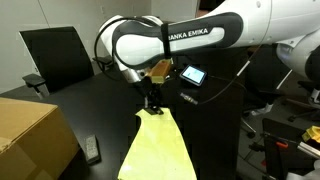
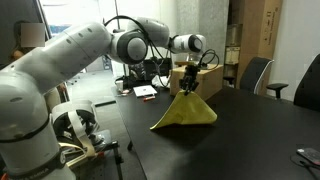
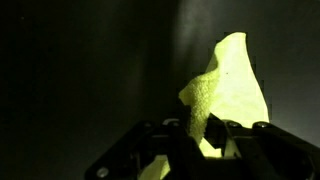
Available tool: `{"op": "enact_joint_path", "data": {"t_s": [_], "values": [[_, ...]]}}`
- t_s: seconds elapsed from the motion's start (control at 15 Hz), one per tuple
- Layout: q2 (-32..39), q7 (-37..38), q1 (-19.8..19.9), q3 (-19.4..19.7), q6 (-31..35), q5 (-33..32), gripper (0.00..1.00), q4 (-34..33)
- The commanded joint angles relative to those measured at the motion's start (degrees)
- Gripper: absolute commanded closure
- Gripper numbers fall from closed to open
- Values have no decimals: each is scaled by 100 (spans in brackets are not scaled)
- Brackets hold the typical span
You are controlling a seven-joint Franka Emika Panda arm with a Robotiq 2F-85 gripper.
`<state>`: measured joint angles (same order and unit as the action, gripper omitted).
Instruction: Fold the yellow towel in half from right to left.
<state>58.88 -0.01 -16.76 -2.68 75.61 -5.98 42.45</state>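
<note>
The gripper needs to release the top point of the yellow towel down on the towel's lower part on the black table (image 1: pixel 158 160).
The yellow towel (image 1: pixel 155 148) is pale lemon cloth, lifted by one edge into a tent shape over the black table; it shows in both exterior views (image 2: pixel 187 112). My gripper (image 1: pixel 152 104) is shut on the towel's top point and holds it up off the table (image 2: pixel 188 88). In the wrist view the towel (image 3: pixel 228 85) hangs down from between the dark fingers (image 3: pixel 200 135), and its lower part spreads on the table.
A tan cardboard box (image 1: pixel 30 135) stands at the table's near corner, with a small dark eraser (image 1: pixel 91 150) beside it. A black object (image 1: pixel 58 57) stands at the back. Office chairs (image 2: pixel 256 75) and a white paper (image 2: pixel 145 92) lie beyond the table.
</note>
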Motion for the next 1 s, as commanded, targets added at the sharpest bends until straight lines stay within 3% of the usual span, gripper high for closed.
{"op": "enact_joint_path", "data": {"t_s": [0.0,0.27,0.47,0.93], "values": [[-146,-525,-419,-45,13,-343,97,42],[-212,-1127,-871,-7,164,-842,97,492],[-293,-1488,-993,-72,353,-1019,97,956],[-535,-1673,-1328,-5,382,-1607,97,1327]]}}
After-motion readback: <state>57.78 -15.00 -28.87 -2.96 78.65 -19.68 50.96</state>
